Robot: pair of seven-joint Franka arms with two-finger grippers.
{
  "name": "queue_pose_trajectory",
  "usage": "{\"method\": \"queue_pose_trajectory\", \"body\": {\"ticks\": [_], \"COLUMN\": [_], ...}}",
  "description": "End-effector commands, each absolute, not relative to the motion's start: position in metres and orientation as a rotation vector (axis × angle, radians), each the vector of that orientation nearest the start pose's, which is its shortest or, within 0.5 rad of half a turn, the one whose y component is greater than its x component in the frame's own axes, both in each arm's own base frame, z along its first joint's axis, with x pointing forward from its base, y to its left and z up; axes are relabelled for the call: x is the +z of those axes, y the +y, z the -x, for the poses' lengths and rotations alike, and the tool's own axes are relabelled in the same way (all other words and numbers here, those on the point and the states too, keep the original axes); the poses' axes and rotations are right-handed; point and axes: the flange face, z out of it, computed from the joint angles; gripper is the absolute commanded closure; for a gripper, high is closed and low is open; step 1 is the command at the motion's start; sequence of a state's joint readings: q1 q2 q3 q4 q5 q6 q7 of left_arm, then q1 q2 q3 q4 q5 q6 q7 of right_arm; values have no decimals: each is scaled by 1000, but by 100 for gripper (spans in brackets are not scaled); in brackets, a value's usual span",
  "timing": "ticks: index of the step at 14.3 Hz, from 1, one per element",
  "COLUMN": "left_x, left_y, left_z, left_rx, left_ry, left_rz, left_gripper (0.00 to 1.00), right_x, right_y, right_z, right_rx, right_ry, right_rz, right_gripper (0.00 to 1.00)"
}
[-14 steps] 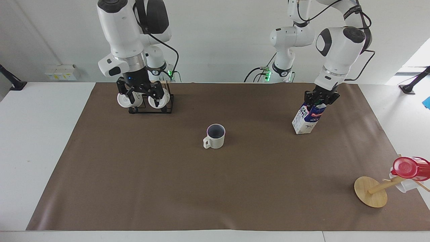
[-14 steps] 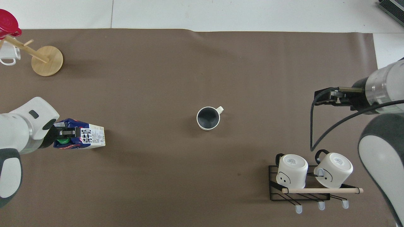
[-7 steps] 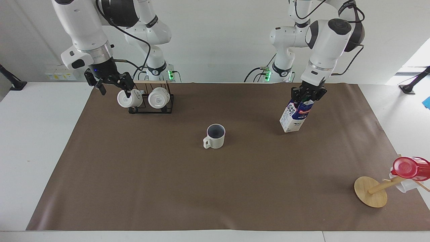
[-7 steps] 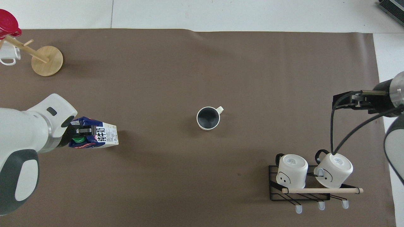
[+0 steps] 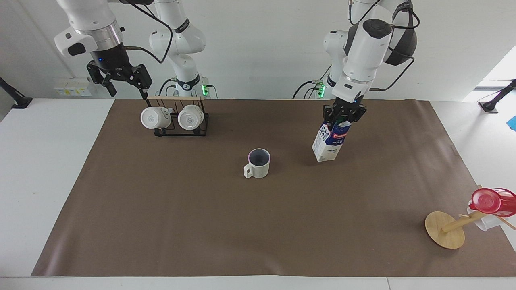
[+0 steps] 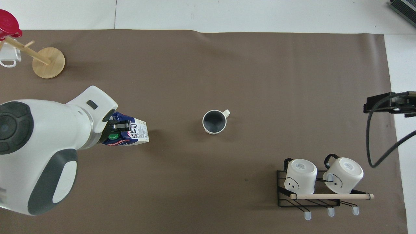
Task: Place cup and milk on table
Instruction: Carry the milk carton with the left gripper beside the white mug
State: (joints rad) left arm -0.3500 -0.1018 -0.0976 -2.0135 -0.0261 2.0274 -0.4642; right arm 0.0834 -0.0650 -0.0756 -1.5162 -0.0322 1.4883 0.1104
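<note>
My left gripper is going to release the milk carton on the brown paper (image 6: 171,124) next to the white mug.
The cream ribbed cup (image 5: 258,163) stands upright on the brown paper of the table (image 5: 181,225), near its middle; it also shows in the overhead view (image 6: 214,122), handle pointing away from the robots. My left gripper (image 5: 342,115) is shut on the top of the blue-and-white milk carton (image 5: 328,141), which hangs tilted, its base low over the paper beside the cup, toward the left arm's end. From overhead the carton (image 6: 135,133) shows its green cap under the left gripper (image 6: 119,126). My right gripper (image 5: 121,80) is open and empty, raised above the mug rack.
A black wire rack (image 5: 179,123) with two whiter mugs stands near the robots at the right arm's end, also seen from overhead (image 6: 320,190). A wooden mug tree (image 5: 445,229) with a red cup (image 5: 492,201) stands upright at the left arm's end.
My left gripper has carried the milk carton across the paper toward the cup. My right gripper has risen from the rack and drawn back toward the right arm's end.
</note>
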Motion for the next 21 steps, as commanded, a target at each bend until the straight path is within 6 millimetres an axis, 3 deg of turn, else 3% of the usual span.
{"method": "queue_pose_trajectory", "body": {"ticks": [1,4,7,15,16,18,21], "left_x": [503,490,463,455,455,455,463], "left_y": [-267,-285,-312,-317,-317,-317,-318], "left_z": [-499,-503,-502,-507,-507,-507,-510], "left_rx": [-143,-155,-201,-215,-216,-216,-220], "left_ry": [-66,-66,-54,-59,-56,-53,-49], "left_rz": [3194,3203,3147,3162,3161,3158,3157], "left_gripper": [50,50,50,47,35,0,0], "right_x": [673,669,660,653,653,661,666], "right_y": [-5,-7,-7,-9,-9,-8,-9], "right_z": [-520,-520,-516,-511,-511,-518,-522], "right_rx": [-32,-20,21,41,39,21,41], "right_ry": [109,109,106,86,86,83,88], "right_rz": [3153,3154,3154,3153,3155,3173,3167], "right_gripper": [0,0,0,0,0,0,0]}}
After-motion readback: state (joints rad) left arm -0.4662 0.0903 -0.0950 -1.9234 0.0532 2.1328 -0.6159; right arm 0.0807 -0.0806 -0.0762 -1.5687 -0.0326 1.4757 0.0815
